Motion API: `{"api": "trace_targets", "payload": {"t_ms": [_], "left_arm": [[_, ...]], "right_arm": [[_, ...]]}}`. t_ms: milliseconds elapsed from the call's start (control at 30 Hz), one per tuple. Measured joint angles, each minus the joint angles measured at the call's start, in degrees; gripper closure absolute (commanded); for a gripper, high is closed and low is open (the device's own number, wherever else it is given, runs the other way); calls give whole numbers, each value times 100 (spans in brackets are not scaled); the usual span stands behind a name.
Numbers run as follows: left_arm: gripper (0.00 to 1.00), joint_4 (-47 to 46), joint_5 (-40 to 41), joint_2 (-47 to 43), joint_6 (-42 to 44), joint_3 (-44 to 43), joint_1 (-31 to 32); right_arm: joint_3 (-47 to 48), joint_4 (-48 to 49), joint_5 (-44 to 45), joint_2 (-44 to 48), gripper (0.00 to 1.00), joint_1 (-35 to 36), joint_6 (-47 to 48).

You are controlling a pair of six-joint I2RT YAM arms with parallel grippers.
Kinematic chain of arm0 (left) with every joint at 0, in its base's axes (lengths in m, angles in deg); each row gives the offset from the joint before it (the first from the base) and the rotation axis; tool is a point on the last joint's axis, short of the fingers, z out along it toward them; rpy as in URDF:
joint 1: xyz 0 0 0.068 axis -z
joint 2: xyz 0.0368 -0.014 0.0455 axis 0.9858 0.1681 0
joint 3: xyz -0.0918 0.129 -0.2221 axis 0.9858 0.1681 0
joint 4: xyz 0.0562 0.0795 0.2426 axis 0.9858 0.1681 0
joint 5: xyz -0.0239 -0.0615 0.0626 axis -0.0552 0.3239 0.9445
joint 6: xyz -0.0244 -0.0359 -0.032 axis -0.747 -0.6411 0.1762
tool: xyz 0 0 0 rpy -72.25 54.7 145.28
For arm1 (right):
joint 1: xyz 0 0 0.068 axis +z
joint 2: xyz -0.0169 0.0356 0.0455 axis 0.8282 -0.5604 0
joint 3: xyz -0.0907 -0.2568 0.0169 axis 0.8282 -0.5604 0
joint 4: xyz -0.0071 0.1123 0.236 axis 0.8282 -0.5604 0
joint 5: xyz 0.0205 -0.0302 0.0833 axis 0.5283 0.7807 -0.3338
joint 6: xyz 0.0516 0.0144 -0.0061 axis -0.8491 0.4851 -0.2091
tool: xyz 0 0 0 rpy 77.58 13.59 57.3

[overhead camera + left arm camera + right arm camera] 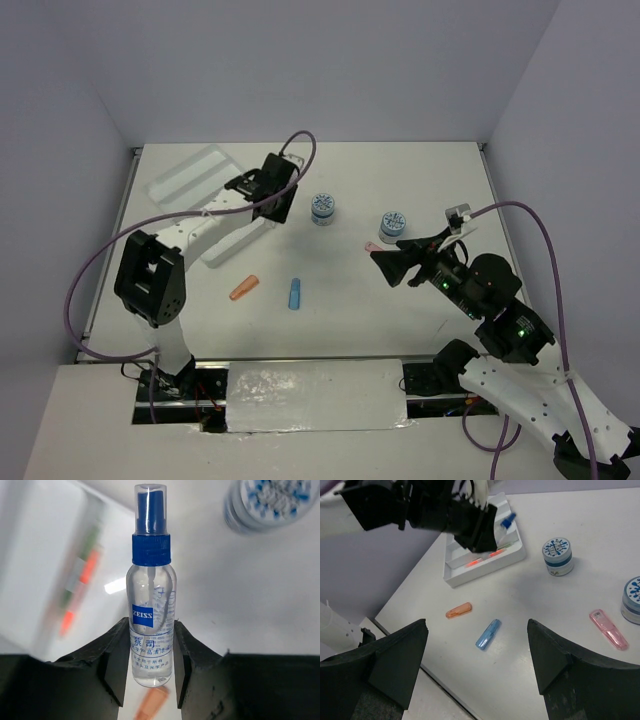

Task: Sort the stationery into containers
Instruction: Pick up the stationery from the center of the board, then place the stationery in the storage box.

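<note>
The robot's left gripper will release the clear bottle in the white tray [221, 208] [32, 578], between the pens and the long side of the tray.
My left gripper [150, 626] is shut on a clear bottle [151, 580] with a blue cap, held in the air by the white tray's [35, 570] right side. Orange and grey-green pens [82, 577] lie in the tray [455, 577]. On the table are two blue-white pots [323, 208] [393, 224], a pink cap [373, 246], an orange cap [244, 288] and a blue cap [295, 293]. My right gripper [476, 624] hangs open above the table, with the blue cap [488, 634] well to its left and nothing between its fingers.
The left arm [210, 225] stretches over the tray [190, 172] and hides much of it. Grey walls close off the table [400, 170] on three sides. The table's near edge [420, 667] runs close under my right gripper.
</note>
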Motion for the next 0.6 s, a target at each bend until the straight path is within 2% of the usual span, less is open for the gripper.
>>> {"api": "trace_targets", "payload": {"t_ms": [167, 433, 500, 600], "left_arm": [[100, -289, 417, -26, 1316, -428, -564], [100, -1147, 553, 44, 2911, 214, -1832], [98, -1228, 481, 160, 3106, 186, -1961], [89, -1325, 212, 400, 3259, 166, -2081]], "right_arm": [[0, -31, 7, 103, 13, 0, 2], [11, -96, 0, 243, 13, 0, 50], [9, -109, 2, 240, 13, 0, 74], [9, -109, 2, 221, 12, 0, 114]]}}
